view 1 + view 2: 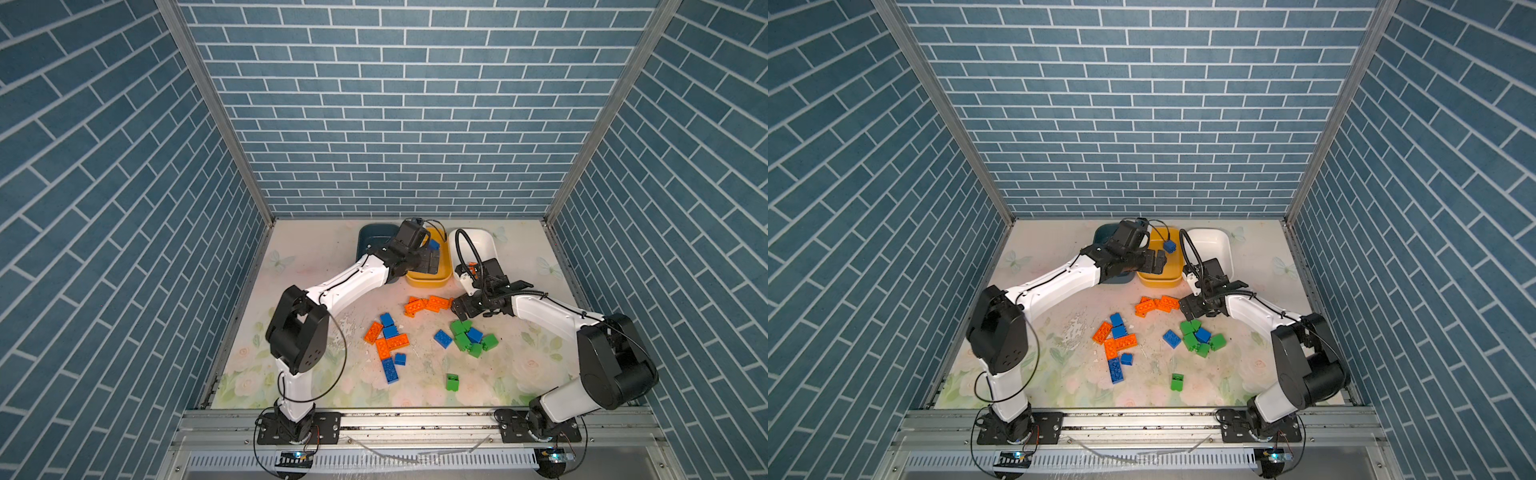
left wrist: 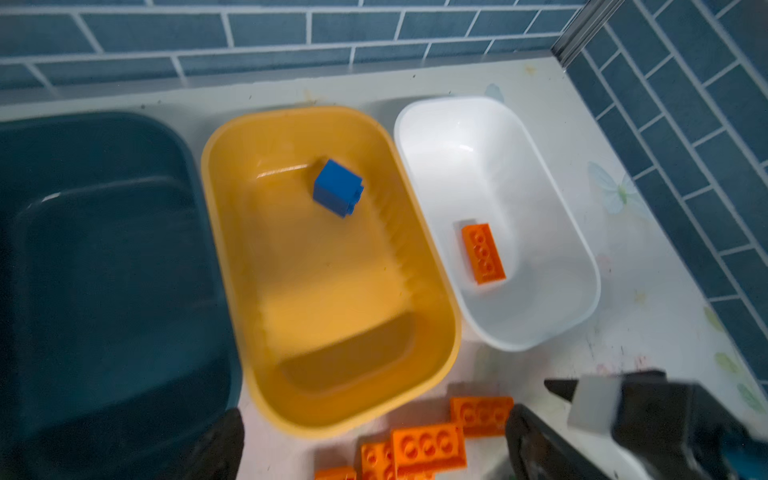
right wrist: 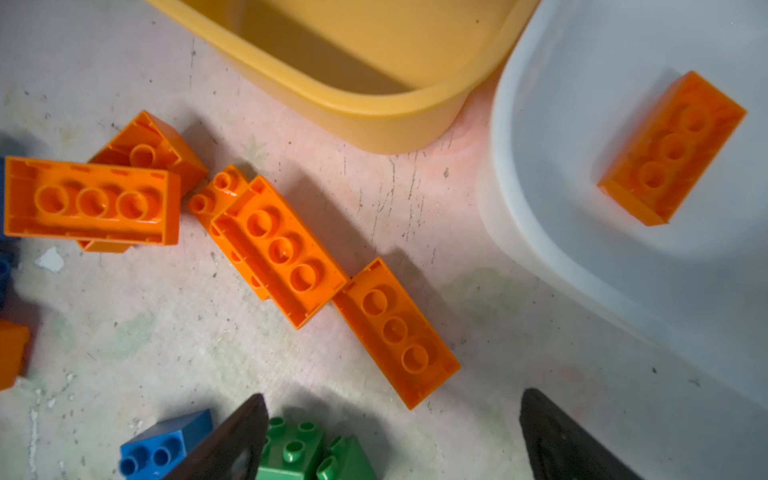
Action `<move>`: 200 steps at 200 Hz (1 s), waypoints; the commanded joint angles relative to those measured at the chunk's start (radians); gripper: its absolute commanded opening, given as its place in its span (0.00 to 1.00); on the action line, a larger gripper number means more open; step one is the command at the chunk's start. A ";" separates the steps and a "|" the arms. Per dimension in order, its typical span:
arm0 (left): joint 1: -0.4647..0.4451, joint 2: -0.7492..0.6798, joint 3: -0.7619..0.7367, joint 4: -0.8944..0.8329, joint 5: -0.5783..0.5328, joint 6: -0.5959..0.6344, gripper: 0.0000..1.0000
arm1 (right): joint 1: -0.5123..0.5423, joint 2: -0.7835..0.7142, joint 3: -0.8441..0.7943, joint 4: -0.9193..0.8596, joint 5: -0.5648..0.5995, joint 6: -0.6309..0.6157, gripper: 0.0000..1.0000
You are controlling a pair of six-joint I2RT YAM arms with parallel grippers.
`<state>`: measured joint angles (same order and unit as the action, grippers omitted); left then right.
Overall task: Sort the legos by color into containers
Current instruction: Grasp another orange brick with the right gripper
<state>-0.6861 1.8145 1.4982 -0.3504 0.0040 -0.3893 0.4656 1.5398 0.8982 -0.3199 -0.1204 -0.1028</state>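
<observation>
My left gripper is going to close on the sides of the blue brick (image 1: 387, 319) at the back of the blue and orange group, nearest the dark teal tub.
A dark teal tub (image 1: 374, 237), a yellow tub (image 1: 428, 281) and a white tub (image 1: 484, 241) stand side by side at the back. My left gripper (image 1: 432, 262) hangs open over the yellow tub. A blue brick (image 2: 338, 188) sits tilted inside that tub, clear of the fingers. The white tub holds one orange brick (image 2: 483, 253). My right gripper (image 3: 390, 436) is open, low over the table. It sits between a row of orange bricks (image 3: 278, 249) and a green brick (image 3: 291, 449) beside one finger. Nothing is between its fingers.
More legos lie loose on the floral table. A mixed blue and orange group (image 1: 388, 340) is left of centre, and a green and blue pile (image 1: 467, 338) is at the right. A lone green brick (image 1: 452, 382) is nearer the front. Brick-patterned walls close in three sides.
</observation>
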 commanded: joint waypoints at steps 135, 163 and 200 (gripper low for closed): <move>0.003 -0.479 -0.524 0.070 -0.127 -0.090 0.99 | 0.008 0.307 0.287 -0.230 -0.023 -0.423 0.77; 0.003 -0.486 -0.546 0.053 -0.122 -0.097 0.99 | 0.016 0.350 0.316 -0.263 -0.030 -0.425 0.65; 0.003 -0.471 -0.545 0.020 -0.067 -0.082 0.99 | 0.021 0.361 0.308 -0.308 -0.025 -0.412 0.45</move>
<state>-0.6853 1.3464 0.9581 -0.2863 -0.0956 -0.4786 0.4801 1.8759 1.1919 -0.5419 -0.1513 -0.4831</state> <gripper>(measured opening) 0.993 0.501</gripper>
